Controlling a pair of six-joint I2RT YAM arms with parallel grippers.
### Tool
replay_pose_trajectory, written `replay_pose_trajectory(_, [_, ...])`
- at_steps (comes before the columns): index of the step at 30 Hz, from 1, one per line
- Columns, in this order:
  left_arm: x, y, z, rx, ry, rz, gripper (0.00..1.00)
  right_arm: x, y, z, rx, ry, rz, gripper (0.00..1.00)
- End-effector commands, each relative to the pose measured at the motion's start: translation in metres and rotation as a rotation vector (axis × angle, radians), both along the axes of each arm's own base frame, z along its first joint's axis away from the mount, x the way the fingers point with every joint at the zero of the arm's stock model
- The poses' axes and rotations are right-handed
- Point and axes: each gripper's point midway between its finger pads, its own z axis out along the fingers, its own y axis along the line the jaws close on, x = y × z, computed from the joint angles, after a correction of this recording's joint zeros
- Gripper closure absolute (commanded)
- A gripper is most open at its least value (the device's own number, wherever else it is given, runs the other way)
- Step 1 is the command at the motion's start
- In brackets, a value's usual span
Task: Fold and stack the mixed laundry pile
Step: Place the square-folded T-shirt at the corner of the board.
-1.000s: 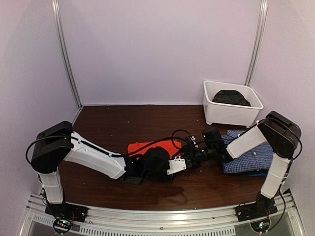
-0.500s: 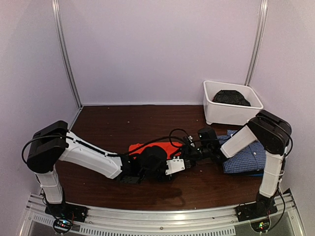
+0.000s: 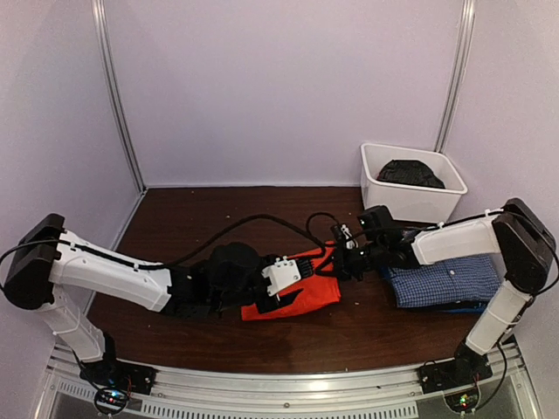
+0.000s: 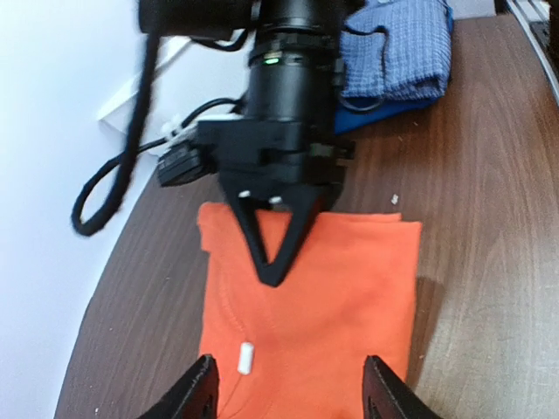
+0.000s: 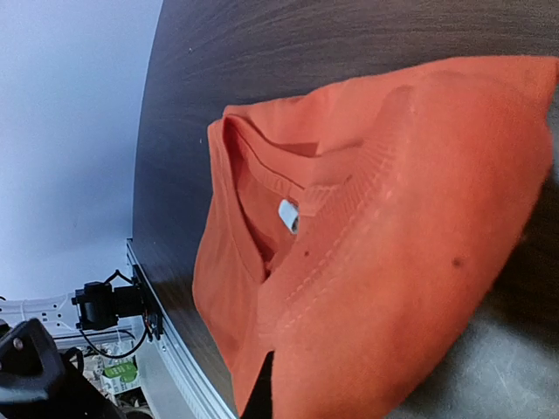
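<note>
My right gripper is going to lay the orange T-shirt down so that it lies flat on top of the folded blue-and-white check shirt [image 3: 438, 262].
The bright orange T-shirt [image 3: 306, 295] lies folded flat on the dark wooden table, and it takes up the lower middle of the left wrist view [image 4: 323, 297]. My left gripper [image 3: 291, 288] hovers over its near-left part. Its fingers [image 4: 203, 394] stand apart, open, with nothing between them. My right gripper [image 3: 342, 262] reaches in from the right. It forms a shut V [image 4: 272, 262] whose tip sits on the shirt. In the right wrist view orange cloth [image 5: 393, 244] bunches close around a dark finger [image 5: 260, 397]. The blue-and-white check shirt [image 3: 441, 281] lies folded at the right, over a blue piece [image 3: 458, 306].
A white tub [image 3: 389, 202] stands at the back right with a black garment [image 3: 410, 173] inside. A small white tag [image 4: 245, 357] lies on the orange shirt. Black cables [image 3: 253, 229] loop over the table's middle. Purple walls enclose the table on three sides.
My left gripper has opened and drawn back to the left, uncovering the orange T-shirt. My right gripper has shut on the shirt's right edge and its arm has stretched out higher.
</note>
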Motion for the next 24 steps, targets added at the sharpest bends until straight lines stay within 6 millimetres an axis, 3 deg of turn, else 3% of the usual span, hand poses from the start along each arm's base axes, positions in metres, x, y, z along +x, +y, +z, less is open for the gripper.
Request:
replay_pose_trajectory(1, [0.027,0.022,0.040,-0.195,0.048,0.112,0.35,-0.020,-0.038,0.007,-0.230,-0.086,0.063,1.00])
replay_pose_trajectory(5, [0.043,0.035,0.038,-0.239,0.104,0.154,0.23,-0.031,-0.067,0.028,-0.352,-0.155,0.088,1.00])
replay_pose_trajectory(7, [0.047,0.035,0.033,-0.239,0.123,0.157,0.03,-0.034,-0.083,0.038,-0.422,-0.185,0.088,1.00])
replay_pose_trajectory(13, [0.049,0.020,0.021,-0.223,0.152,0.122,0.02,-0.041,-0.136,0.070,-0.655,-0.242,0.051,1.00])
replay_pose_trajectory(24, [0.052,0.010,0.011,-0.185,0.137,0.093,0.02,-0.042,-0.192,0.130,-0.901,-0.344,-0.018,1.00])
